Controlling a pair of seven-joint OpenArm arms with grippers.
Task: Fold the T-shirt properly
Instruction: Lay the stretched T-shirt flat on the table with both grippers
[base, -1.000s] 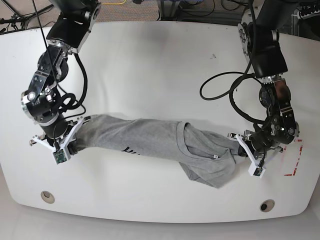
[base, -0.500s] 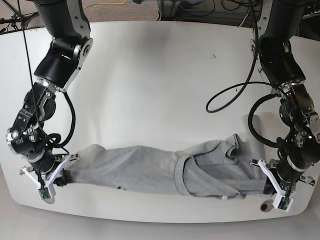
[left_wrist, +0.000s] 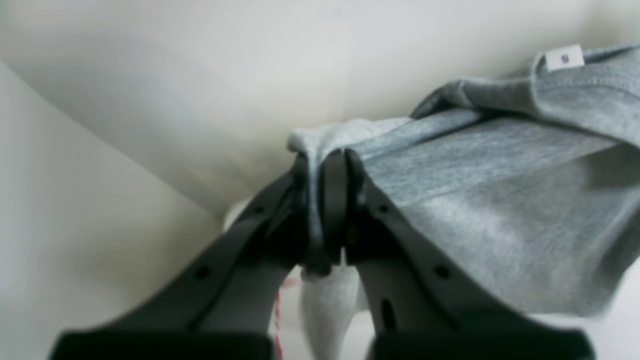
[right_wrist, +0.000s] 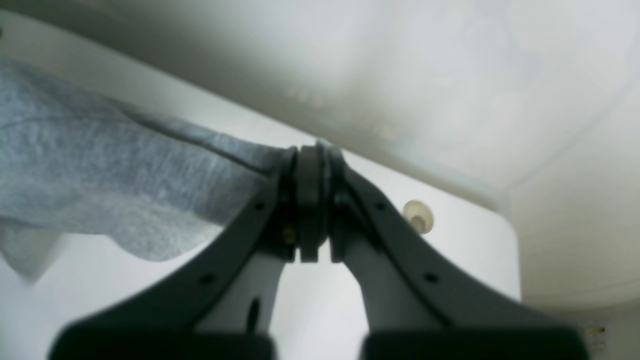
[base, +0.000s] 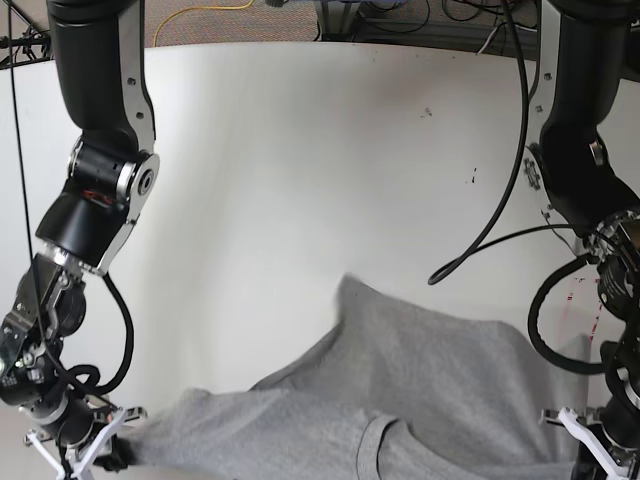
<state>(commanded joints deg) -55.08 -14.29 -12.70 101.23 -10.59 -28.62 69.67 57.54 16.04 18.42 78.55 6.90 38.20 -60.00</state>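
Observation:
I should use my left gripper to let go of the T-shirt's fold on the bare white table (base: 516, 175), near the small dark specks.
The heather-grey T-shirt (base: 420, 380) spreads as a broad sheet across the bottom of the base view, its ribbed collar (base: 375, 440) near the lower edge. My right gripper (base: 108, 455) is at the bottom left, shut on the shirt's left end. In the right wrist view the gripper (right_wrist: 310, 165) pinches a hem of the T-shirt (right_wrist: 100, 185). My left gripper (base: 578, 458) is at the bottom right, partly cut off by the frame. Up close, this gripper (left_wrist: 322, 200) clamps a fold of the T-shirt (left_wrist: 475, 200). The white neck tag (left_wrist: 564, 58) shows at the upper right.
The white table (base: 300, 200) fills the base view, with red tape marks (base: 580, 290) at its right side. A black cable (base: 500, 250) loops from the arm on that side. A round plug (right_wrist: 419, 217) sits near the table's rounded front corner.
Both grippers, still shut on the shirt, have moved down to the bottom edge of the base view and further apart. The shirt has opened from a bunched strip into a broad sheet.

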